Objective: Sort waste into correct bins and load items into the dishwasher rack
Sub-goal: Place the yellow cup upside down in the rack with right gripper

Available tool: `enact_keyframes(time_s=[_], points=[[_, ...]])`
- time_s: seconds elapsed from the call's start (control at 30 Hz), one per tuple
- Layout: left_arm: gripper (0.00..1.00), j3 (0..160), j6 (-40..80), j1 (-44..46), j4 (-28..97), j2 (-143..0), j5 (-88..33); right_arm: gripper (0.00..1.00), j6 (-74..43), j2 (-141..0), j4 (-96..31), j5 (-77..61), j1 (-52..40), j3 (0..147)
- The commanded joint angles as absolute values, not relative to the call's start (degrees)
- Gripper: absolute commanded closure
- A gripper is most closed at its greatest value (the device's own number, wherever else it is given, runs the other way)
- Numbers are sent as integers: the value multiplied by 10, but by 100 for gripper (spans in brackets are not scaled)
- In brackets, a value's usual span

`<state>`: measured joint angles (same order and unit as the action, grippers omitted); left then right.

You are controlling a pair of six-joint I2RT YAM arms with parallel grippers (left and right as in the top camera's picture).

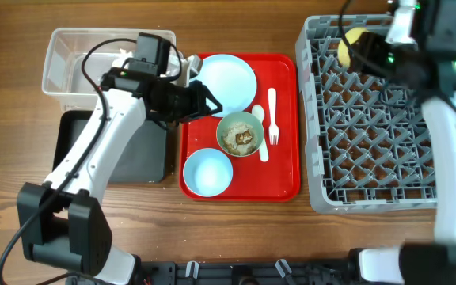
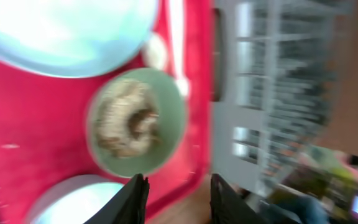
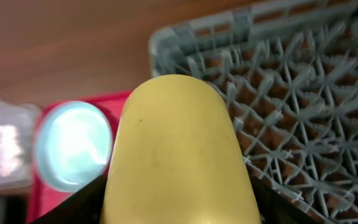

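Next, my right gripper sets the yellow cup inside the grey dishwasher rack's side (image 1: 333, 85) beside the red tray, near the rack's far corner. The cup is now held over the rack.
My right gripper (image 1: 364, 49) is shut on the small yellow cup (image 3: 178, 149) and holds it over the far left corner of the grey dishwasher rack (image 1: 374, 170); the cup also shows in the overhead view (image 1: 350, 43). My left gripper (image 1: 212, 103) is open and empty, above the red tray between the light blue plate (image 1: 226, 79) and the pale green bowl (image 1: 240, 134), which holds beige food scraps (image 2: 126, 121). In the left wrist view the open fingers (image 2: 176, 202) hang near that bowl (image 2: 169, 112). A light blue bowl (image 1: 207, 172), white fork (image 1: 273, 115) and spoon (image 1: 260, 127) lie on the tray.
The flat red tray (image 1: 287, 178) sits mid-table. A clear tub (image 1: 70, 67) stands at the far left with the black tray (image 1: 149, 154) in front of it, partly under my left arm.
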<state>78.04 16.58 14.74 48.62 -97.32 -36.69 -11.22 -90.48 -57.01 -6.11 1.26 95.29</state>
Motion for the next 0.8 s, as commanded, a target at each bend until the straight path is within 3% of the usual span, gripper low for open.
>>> enact_keyframes(time_s=[0.0, 0.13, 0.23, 0.67, 0.73, 0.77], points=[[64, 781, 159, 182, 497, -948, -203, 63, -107, -989, -577, -33, 8, 1002], [62, 781, 174, 214, 502, -946, -123, 63, -107, -1068, -599, -32, -2, 1045], [55, 781, 174, 229, 501, -946, -88, 62, -111, -1103, -600, -33, -11, 1046], [54, 781, 174, 234, 502, -946, -69, 63, -124, -1198, -601, 4, -27, 1046], [54, 781, 174, 234, 501, -946, -69, 53, -123, -1198, -600, 4, -27, 1046], [53, 781, 174, 234, 501, -946, -69, 39, -121, -1198, -599, 4, -27, 1046]])
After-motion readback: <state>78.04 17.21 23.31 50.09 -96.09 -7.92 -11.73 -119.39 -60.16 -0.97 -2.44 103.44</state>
